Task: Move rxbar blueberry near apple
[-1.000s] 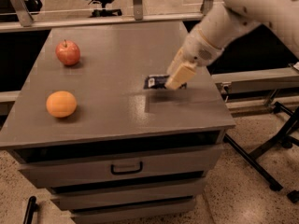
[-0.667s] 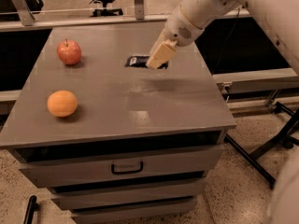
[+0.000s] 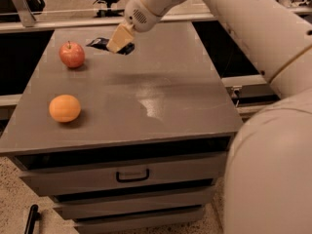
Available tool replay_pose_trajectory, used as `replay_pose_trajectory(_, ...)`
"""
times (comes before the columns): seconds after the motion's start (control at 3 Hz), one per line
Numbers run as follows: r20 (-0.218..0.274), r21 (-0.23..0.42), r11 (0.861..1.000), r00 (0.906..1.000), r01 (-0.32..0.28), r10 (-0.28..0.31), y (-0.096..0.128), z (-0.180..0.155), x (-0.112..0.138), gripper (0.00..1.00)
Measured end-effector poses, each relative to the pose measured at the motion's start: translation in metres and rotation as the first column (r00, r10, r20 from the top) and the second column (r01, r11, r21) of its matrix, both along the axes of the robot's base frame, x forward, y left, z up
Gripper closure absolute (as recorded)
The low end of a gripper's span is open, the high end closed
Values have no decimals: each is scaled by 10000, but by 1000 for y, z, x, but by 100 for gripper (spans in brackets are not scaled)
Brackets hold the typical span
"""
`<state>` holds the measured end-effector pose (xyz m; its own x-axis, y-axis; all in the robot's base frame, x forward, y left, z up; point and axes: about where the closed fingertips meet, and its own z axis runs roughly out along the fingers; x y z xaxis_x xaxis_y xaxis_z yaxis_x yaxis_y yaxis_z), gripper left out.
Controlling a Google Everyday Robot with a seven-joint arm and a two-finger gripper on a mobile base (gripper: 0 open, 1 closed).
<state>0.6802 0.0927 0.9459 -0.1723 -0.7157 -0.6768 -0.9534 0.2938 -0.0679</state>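
Note:
The rxbar blueberry, now at the top's far part, will be let go by my gripper on the grey cabinet top beside the red apple (image 3: 101, 64), on the side where my arm is.
The rxbar blueberry (image 3: 99, 43), a flat dark wrapper, is gripped by my gripper (image 3: 120, 41) at the far part of the grey cabinet top (image 3: 161, 82). Its ends stick out on both sides of the tan fingers (image 3: 117, 37). The gripper is shut on the bar and holds it just right of the red apple (image 3: 71, 54), which stands at the far left of the top. A small gap separates bar and apple. The bar is held above the surface.
A round orange fruit (image 3: 65, 108) lies at the front left of the top. Drawers with a black handle (image 3: 131, 175) sit below the front edge. My arm (image 3: 253, 28) spans the right side. A black object (image 3: 30, 219) lies on the floor at lower left.
My gripper has carried the bar from the right middle of the top to the far left, ending close to the apple. The apple and the orange have not moved.

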Motion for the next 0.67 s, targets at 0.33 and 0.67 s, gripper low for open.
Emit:
replay_pose_trajectory(0.33, 43, -127, 9984, 9985, 551, -551, 36, -16, 14, 100)
replay_pose_trajectory(0.67, -66, -472, 9923, 9933, 1147, -1151, 45, -40, 22, 100)
